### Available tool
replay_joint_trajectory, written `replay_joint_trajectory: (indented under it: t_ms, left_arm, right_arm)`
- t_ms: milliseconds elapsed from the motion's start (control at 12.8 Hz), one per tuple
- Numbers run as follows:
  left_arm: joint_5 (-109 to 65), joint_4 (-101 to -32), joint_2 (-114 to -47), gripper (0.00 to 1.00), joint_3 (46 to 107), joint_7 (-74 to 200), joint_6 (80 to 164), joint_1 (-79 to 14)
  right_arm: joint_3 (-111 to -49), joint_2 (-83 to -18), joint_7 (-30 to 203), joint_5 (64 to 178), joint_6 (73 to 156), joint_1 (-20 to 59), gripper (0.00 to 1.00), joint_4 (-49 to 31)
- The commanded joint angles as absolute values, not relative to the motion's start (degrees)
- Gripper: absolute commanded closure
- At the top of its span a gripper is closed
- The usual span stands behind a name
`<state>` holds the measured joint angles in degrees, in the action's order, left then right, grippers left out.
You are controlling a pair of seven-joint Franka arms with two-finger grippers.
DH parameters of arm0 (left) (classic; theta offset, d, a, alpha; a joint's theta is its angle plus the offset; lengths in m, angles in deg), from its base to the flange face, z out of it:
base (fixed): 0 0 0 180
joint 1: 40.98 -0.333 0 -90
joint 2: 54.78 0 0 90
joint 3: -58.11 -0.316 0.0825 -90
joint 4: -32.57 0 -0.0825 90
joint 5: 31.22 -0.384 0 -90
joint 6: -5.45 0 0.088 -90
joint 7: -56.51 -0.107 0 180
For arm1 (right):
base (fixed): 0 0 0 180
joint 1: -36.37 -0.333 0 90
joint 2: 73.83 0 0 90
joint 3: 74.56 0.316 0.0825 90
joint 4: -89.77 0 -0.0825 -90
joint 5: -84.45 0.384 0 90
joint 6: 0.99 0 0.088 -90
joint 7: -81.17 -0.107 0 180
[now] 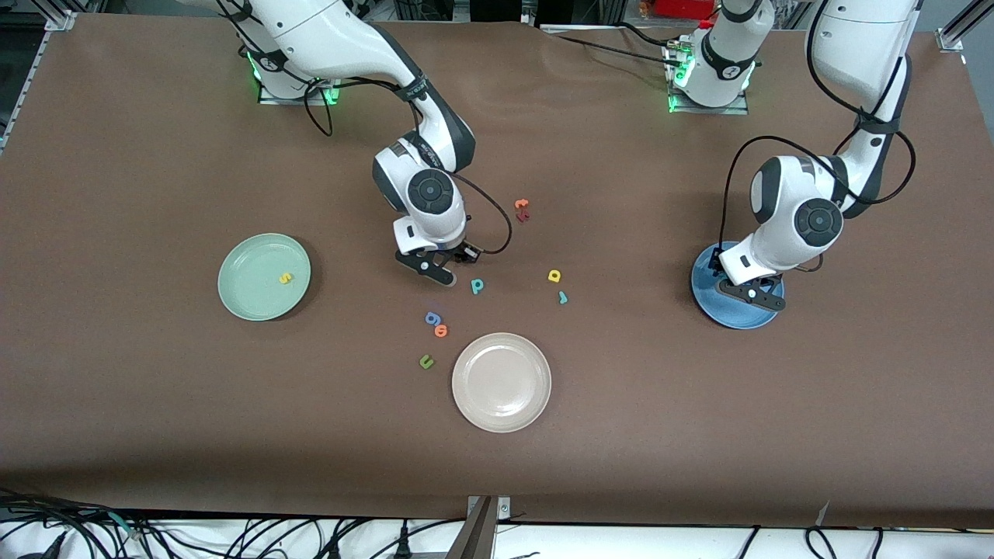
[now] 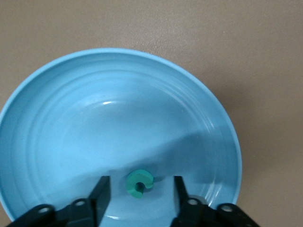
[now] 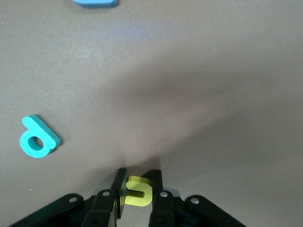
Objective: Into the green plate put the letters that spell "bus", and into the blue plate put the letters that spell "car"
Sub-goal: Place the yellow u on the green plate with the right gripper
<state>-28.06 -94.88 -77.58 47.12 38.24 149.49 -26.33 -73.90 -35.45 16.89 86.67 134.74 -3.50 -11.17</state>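
Next, I release the yellow u with my right gripper in the green plate [image 1: 283, 286], beside the yellow s. The yellow u is now low over the table beside the teal p.
My left gripper [image 1: 752, 298] hangs low over the blue plate [image 1: 710, 299], fingers open. The teal c [image 2: 135, 187] lies loose in the blue plate [image 2: 118, 118], between the spread fingers of the left gripper [image 2: 140, 182]. My right gripper [image 3: 137, 178] is shut on the yellow u [image 3: 140, 194], low over the table beside the teal p [image 3: 38, 138]. In the front view the right gripper [image 1: 446, 273] is close to the teal p [image 1: 477, 286]. The yellow s [image 1: 286, 277] lies in the green plate [image 1: 252, 307]. The yellow a [image 1: 554, 275] and the teal r [image 1: 563, 296] lie on the table between the arms.
A cream-white plate [image 1: 501, 404] sits nearer the front camera. A blue g [image 1: 432, 317], an orange o [image 1: 441, 331] and a dark green u [image 1: 425, 361] lie beside it. An orange t [image 1: 522, 205] lies farther from the camera, toward the bases.
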Motion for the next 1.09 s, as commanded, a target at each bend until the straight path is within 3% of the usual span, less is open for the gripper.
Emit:
replay_joint_trajectory:
  t_ms: [0, 156, 234, 312, 545, 701, 1013]
  left_arm:
    - [-26.12, -94.26, -76.23, 0.29, 48.95, 41.37, 149.33, -25.52]
    - [-26.21, -94.00, -75.87, 0.21, 51.85, 48.56, 149.33, -25.25]
    - [-26.21, -93.56, -75.87, 0.06, 53.17, 52.08, 149.33, -25.16]
    - [-26.30, -93.21, -75.87, 0.02, 53.79, 54.55, 149.33, -24.55]
    - [-26.21, -91.98, -75.96, 0.02, 55.11, 62.28, 149.33, -22.36]
    - [-26.21, -90.31, -76.40, 0.02, 56.61, 69.31, 149.33, -21.13]
    - [-26.39, -84.00, -80.34, 0.02, 60.56, 87.75, 149.33, -18.84]
  right_arm:
    - [-76.04, -37.78, 21.91, 86.12, 129.82, -3.27, 1.00, -10.35]
    - [-80.34, -39.63, 30.50, 86.38, 125.86, -3.18, 1.00, -10.25]
    - [-82.80, -40.07, 35.85, 86.73, 124.36, -2.83, 1.00, -10.25]
    - [-84.91, -40.60, 41.65, 86.82, 123.04, -2.31, 1.00, -10.25]
    - [-90.45, -41.22, 59.39, 86.91, 120.31, 1.29, 1.00, -10.43]
    - [-90.82, -40.87, 71.36, 87.52, 120.30, 7.33, 0.97, -11.13]
    - [-91.00, -41.31, 79.84, 87.79, 120.30, 12.28, 0.94, -14.38]
